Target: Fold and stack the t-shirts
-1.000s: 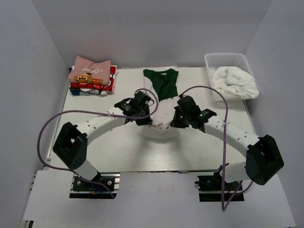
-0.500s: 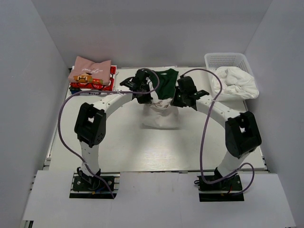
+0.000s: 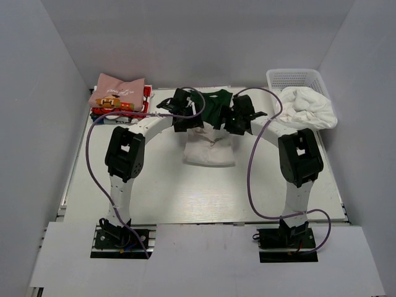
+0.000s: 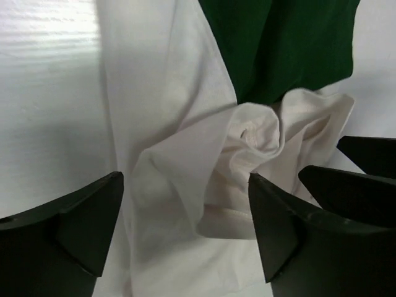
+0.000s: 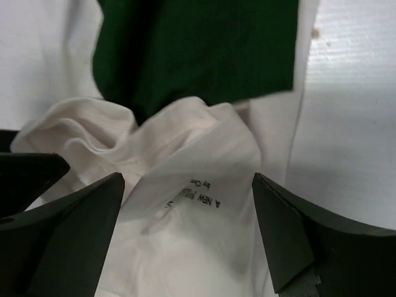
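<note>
The off-white t-shirt's near corner (image 3: 185, 161) is on the side toward the stacked t-shirts. My left gripper goes there next and closes on it.
The off-white t-shirt (image 3: 210, 153) with dark green sleeves (image 3: 215, 106) lies at the table's middle back, its lower part folded up into a rumpled heap. My left gripper (image 3: 188, 119) hovers over the fold's left side and my right gripper (image 3: 236, 120) over its right. Both are open and hold nothing. In the left wrist view, creased white cloth (image 4: 185, 161) lies under the left gripper (image 4: 185, 238), with green fabric (image 4: 284, 49) beyond. Small black print (image 5: 197, 199) shows on the cloth below the right gripper (image 5: 189, 241). Pink, red and white folded t-shirts (image 3: 119, 99) are stacked at the back left.
A white plastic basket (image 3: 286, 77) at the back right holds a heap of white cloth (image 3: 307, 107). Purple cables loop from both arms over the table (image 3: 154, 192). Grey walls close in the left, right and back sides.
Both arms swung away from the near side toward the back, carrying the shirt's lower part up over itself. Both grippers then opened and let the cloth go.
</note>
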Robot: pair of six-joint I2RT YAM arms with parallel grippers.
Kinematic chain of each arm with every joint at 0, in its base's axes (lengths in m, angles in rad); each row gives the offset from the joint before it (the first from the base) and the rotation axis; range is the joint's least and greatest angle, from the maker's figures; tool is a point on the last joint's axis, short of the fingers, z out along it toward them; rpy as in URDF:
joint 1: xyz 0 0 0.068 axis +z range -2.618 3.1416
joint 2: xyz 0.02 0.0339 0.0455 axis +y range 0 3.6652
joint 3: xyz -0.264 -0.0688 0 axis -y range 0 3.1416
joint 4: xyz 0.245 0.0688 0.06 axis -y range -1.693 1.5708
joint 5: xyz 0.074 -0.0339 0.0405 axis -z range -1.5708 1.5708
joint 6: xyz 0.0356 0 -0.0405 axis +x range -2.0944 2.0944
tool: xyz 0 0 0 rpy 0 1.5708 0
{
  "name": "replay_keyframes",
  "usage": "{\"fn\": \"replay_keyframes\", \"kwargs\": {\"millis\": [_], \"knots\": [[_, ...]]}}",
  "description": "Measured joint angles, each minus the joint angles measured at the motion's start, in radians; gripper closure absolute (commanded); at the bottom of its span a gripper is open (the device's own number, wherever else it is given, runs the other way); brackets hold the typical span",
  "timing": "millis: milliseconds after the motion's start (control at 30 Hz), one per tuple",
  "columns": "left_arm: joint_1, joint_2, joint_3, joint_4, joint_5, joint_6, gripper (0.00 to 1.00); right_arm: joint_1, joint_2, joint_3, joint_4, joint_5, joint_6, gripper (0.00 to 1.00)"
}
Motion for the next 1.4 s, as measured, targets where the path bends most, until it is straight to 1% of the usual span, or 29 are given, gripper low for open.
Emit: {"fn": "replay_keyframes", "kwargs": {"millis": [67, 133, 200, 333, 433, 533, 600, 667, 833, 900, 967, 1000, 1067, 1200, 1233, 1333, 1400], "knots": [[0.01, -0.003, 0.019, -0.001, -0.008, 0.01, 0.0, -0.005, 0.002, 0.014, 0.015, -0.031, -0.026, 0.1], [0.016, -0.015, 0.024, 0.003, -0.023, 0.021, 0.0, -0.005, -0.017, 0.008, 0.024, -0.073, -0.051, 0.1], [0.023, -0.051, -0.007, 0.006, -0.035, 0.029, 0.0, -0.001, -0.059, -0.043, 0.07, -0.133, -0.071, 0.1], [0.027, -0.219, -0.207, 0.016, -0.037, 0.027, 0.0, 0.015, -0.128, -0.15, 0.127, -0.264, -0.091, 0.1], [0.027, -0.364, -0.357, 0.005, -0.035, 0.014, 0.0, 0.04, -0.104, -0.151, 0.169, -0.348, -0.09, 0.1], [0.026, -0.483, -0.46, -0.02, -0.037, -0.003, 0.0, 0.064, -0.047, -0.133, 0.212, -0.396, -0.085, 0.1], [0.026, -0.551, -0.517, -0.034, -0.042, -0.015, 0.0, 0.077, 0.025, -0.08, 0.233, -0.4, -0.076, 0.1], [0.026, -0.61, -0.565, -0.054, -0.046, -0.026, 0.0, 0.079, 0.123, 0.014, 0.246, -0.376, -0.061, 0.1], [0.024, -0.684, -0.621, -0.072, -0.045, -0.036, 0.0, 0.051, 0.348, 0.352, 0.229, -0.322, -0.055, 0.1], [0.019, -0.689, -0.629, -0.063, -0.036, -0.029, 0.0, 0.043, 0.37, 0.42, 0.232, -0.301, -0.057, 0.1], [0.012, -0.681, -0.632, -0.047, -0.017, -0.021, 0.0, 0.035, 0.357, 0.44, 0.236, -0.291, -0.064, 0.1], [0.01, -0.671, -0.63, -0.036, -0.007, -0.017, 0.0, 0.031, 0.338, 0.429, 0.239, -0.281, -0.068, 0.1], [0.007, -0.634, -0.62, -0.013, 0.006, -0.002, 0.0, 0.027, 0.264, 0.348, 0.253, -0.26, -0.074, 0.1], [0.016, -0.515, -0.569, 0.027, 0.005, 0.033, 0.0, 0.023, 0.012, 0.046, 0.257, -0.215, -0.079, 0.1], [0.022, -0.485, -0.548, 0.032, -0.006, 0.042, 0.02, 0.022, -0.047, -0.013, 0.239, -0.208, -0.071, 0.1], [0.04, -0.397, -0.478, 0.039, -0.038, 0.066, 0.03, 0.018, -0.179, -0.136, 0.22, -0.196, -0.06, 0.1], [0.055, -0.348, -0.44, 0.049, -0.052, 0.079, 0.06, 0.017, -0.222, -0.185, 0.206, -0.2, -0.051, 0.1]]}}
